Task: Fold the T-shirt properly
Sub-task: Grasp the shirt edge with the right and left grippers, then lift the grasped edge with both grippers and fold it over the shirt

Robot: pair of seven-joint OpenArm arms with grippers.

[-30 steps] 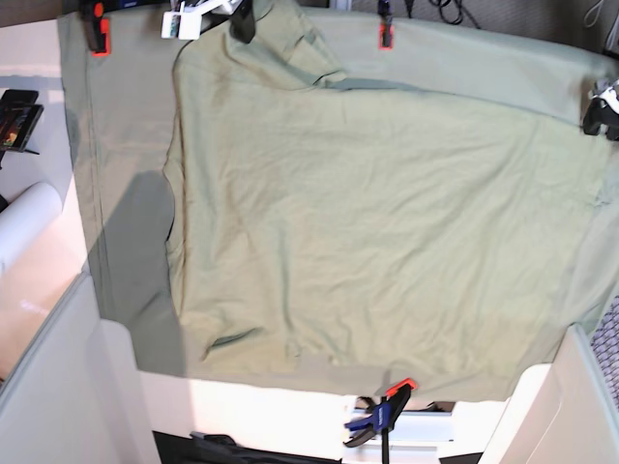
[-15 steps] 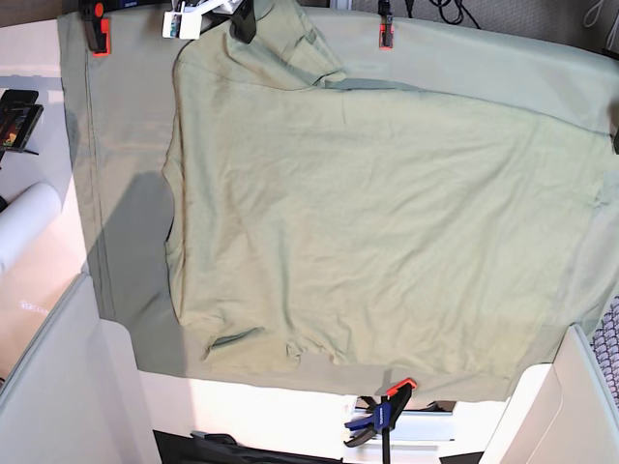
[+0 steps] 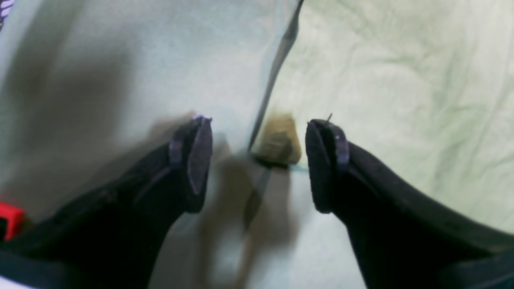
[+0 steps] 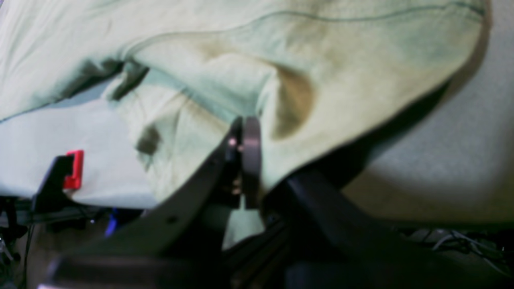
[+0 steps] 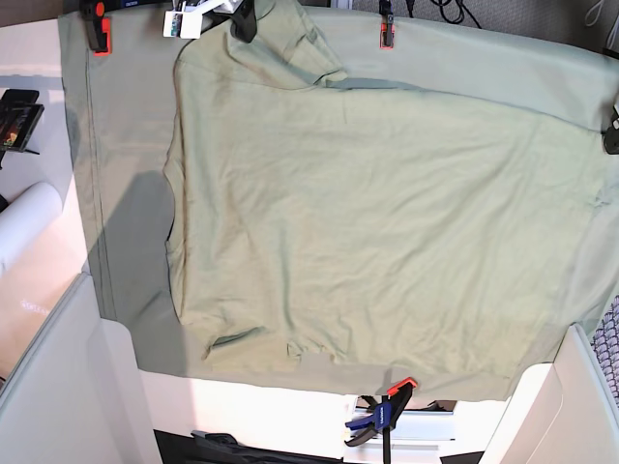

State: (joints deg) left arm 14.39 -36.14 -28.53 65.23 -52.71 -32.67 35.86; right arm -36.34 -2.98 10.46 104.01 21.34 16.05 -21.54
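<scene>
Next, my right gripper releases the T-shirt's bunched fold just inside its edge (image 5: 200,204) facing the white roll.
The pale sage-green T-shirt (image 5: 368,222) lies spread and wrinkled over most of the table, one part folded over at the far left (image 5: 290,48). My right gripper (image 5: 242,17) sits at the far edge, shut on a bunched fold of the T-shirt (image 4: 225,92); in the right wrist view its fingertips (image 4: 245,160) are pressed together on the fabric. My left gripper (image 3: 259,160) is open and holds nothing. It hovers over the T-shirt's edge (image 3: 393,80), where it meets the table cloth (image 3: 120,60). In the base view only its tip (image 5: 612,135) shows at the right border.
A grey-green table cloth (image 5: 121,145) covers the table, pinned by red clamps (image 5: 98,29) (image 5: 386,31) at the far edge and a blue and red clamp (image 5: 387,411) at the near edge. A white roll (image 5: 24,222) and a small black device (image 5: 17,116) lie on the left.
My left gripper has pulled back from the T-shirt's right side to the frame's right border. The right gripper and the T-shirt have hardly moved.
</scene>
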